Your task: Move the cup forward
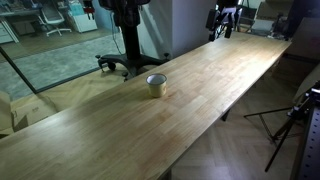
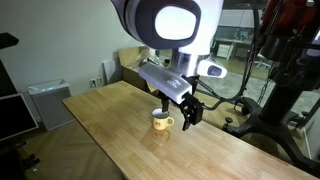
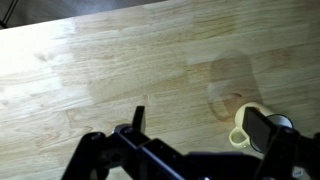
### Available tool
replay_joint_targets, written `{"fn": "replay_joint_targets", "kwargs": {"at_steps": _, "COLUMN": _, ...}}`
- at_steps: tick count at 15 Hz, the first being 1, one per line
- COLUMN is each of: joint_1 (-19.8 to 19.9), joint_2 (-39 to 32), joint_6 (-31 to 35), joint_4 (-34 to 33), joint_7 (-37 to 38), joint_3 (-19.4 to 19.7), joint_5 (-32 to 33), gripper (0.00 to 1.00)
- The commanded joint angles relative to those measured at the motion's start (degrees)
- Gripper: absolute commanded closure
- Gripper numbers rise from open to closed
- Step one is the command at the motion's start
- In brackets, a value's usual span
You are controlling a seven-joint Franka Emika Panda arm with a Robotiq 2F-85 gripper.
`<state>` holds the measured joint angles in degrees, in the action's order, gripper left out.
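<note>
My gripper is going to close on the cup's rim point(image 1: 154, 76), on the side of the cream cup toward the office chair base.
The cup point(image 1: 156, 85) is small and cream with a dark rim and a handle, and it stands upright on the long wooden table point(image 1: 230, 70). In an exterior view the cup point(image 2: 162, 121) sits just below and beside my gripper point(image 2: 180, 110), which hangs low over the table point(image 2: 110, 125). In the wrist view my gripper point(image 3: 200, 128) is open and empty with its fingers wide apart. The cup point(image 3: 243, 115) is at the right finger, partly hidden behind it, not between the fingers. The arm does not show near the cup in an exterior view of the whole table.
A black wheeled base point(image 1: 125, 62) stands beyond the table's far side, and a tripod point(image 1: 295, 120) stands off its near edge. A grey air purifier point(image 2: 45, 105) and a cardboard box point(image 2: 130, 62) stand past the table's end. A faint shadow point(image 3: 225, 100) marks the wood by the cup.
</note>
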<state>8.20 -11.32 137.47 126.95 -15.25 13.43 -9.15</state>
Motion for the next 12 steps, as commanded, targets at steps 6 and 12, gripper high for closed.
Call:
{"fn": "replay_joint_targets", "kwargs": {"at_steps": 6, "joint_1": -0.62, "joint_2": -16.61, "joint_6": 7.23, "joint_4": -14.79, "joint_7": 8.86, "joint_3": -3.75, "joint_5": 10.3, "gripper": 0.0}}
{"fn": "replay_joint_targets", "kwargs": {"at_steps": 12, "joint_1": -0.73, "joint_2": -27.72, "joint_6": 7.05, "joint_4": -27.05, "joint_7": 6.53, "joint_3": -9.97, "joint_5": 8.8, "gripper": 0.0}}
